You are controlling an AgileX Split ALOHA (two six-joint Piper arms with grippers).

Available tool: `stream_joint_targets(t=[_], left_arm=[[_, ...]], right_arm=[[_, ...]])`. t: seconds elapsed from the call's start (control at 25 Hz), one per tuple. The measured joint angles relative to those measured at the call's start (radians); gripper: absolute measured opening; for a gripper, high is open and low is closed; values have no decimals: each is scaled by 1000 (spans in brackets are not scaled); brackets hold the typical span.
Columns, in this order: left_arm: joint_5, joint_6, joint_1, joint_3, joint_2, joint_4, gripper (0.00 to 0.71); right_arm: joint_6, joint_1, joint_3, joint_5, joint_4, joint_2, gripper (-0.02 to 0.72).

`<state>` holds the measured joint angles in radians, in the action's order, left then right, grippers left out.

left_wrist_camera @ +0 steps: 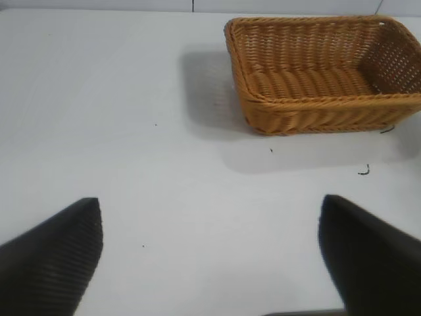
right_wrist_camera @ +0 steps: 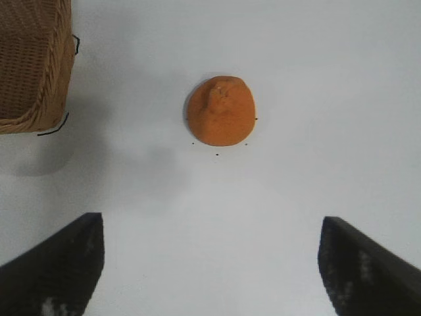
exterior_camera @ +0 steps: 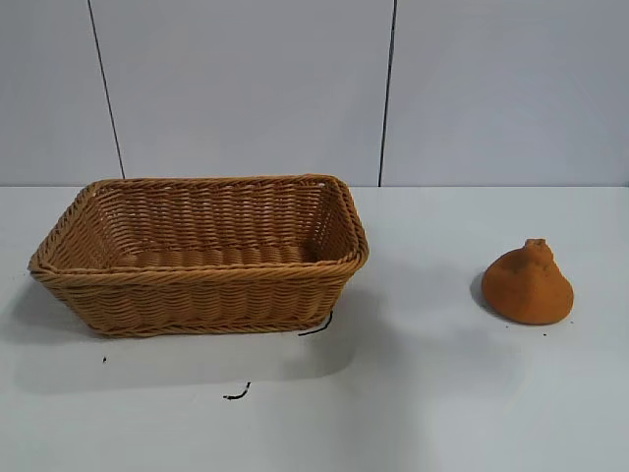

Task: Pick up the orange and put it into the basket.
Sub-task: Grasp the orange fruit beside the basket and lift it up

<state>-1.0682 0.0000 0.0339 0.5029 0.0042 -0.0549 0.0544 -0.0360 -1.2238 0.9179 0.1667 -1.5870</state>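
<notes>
The orange's knobby neck [exterior_camera: 536, 255] [right_wrist_camera: 220, 96] is narrow and fits between the fingers, so my right gripper should go there next and close on it.
The orange [exterior_camera: 528, 284] is a dull-orange, pear-shaped fruit with a knobby neck, lying on the white table at the right. It also shows in the right wrist view [right_wrist_camera: 220, 110], well ahead of my right gripper [right_wrist_camera: 210, 227], which is open and empty, apart from the fruit. The basket [exterior_camera: 201, 295] is a large tan woven wicker basket at the left, with nothing in it. In the left wrist view the basket [left_wrist_camera: 316, 108] lies far ahead of my left gripper [left_wrist_camera: 210, 207], which is open and empty over bare table. Neither arm shows in the exterior view.
The white table [exterior_camera: 423, 393] carries small black marks [exterior_camera: 236, 393] in front of the basket. A pale panelled wall [exterior_camera: 246, 88] stands behind. A corner of the basket [right_wrist_camera: 39, 112] shows in the right wrist view, apart from the orange.
</notes>
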Motion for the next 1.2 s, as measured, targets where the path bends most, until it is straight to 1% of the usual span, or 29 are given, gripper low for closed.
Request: stream_joint_targets(t=[0.2, 0.36, 0.52, 0.68, 0.72, 0.76, 0.8, 0.88, 0.96, 1.08, 1.2], left_arm=[[0, 0, 0, 0, 0, 0, 639], [0, 0, 0, 0, 0, 0, 639], [0, 0, 0, 0, 0, 0, 639], [0, 0, 0, 0, 0, 0, 639], [0, 0, 0, 0, 0, 0, 639], [0, 0, 0, 0, 0, 0, 639], [0, 0, 0, 0, 0, 0, 639], [0, 0, 0, 0, 0, 0, 639], [0, 0, 0, 0, 0, 0, 639], [0, 0, 0, 0, 0, 0, 639], [0, 0, 0, 0, 0, 0, 639]], right_arm=[[0, 0, -108, -48, 1, -265, 634], [-7, 0, -177, -59, 2, -431, 634], [-16, 0, -203, -65, 2, -531, 634], [-18, 0, -204, -83, 1, -568, 624], [-18, 0, -204, -83, 1, -568, 588], [-18, 0, -205, -84, 1, -568, 532], [-18, 0, -206, -84, 1, -568, 438], [-18, 0, -207, -80, -1, -561, 214], [-13, 0, -208, -69, -2, -533, 64], [-2, 0, -209, -58, -4, -472, 66], [0, 0, -258, -36, -1, -408, 66]])
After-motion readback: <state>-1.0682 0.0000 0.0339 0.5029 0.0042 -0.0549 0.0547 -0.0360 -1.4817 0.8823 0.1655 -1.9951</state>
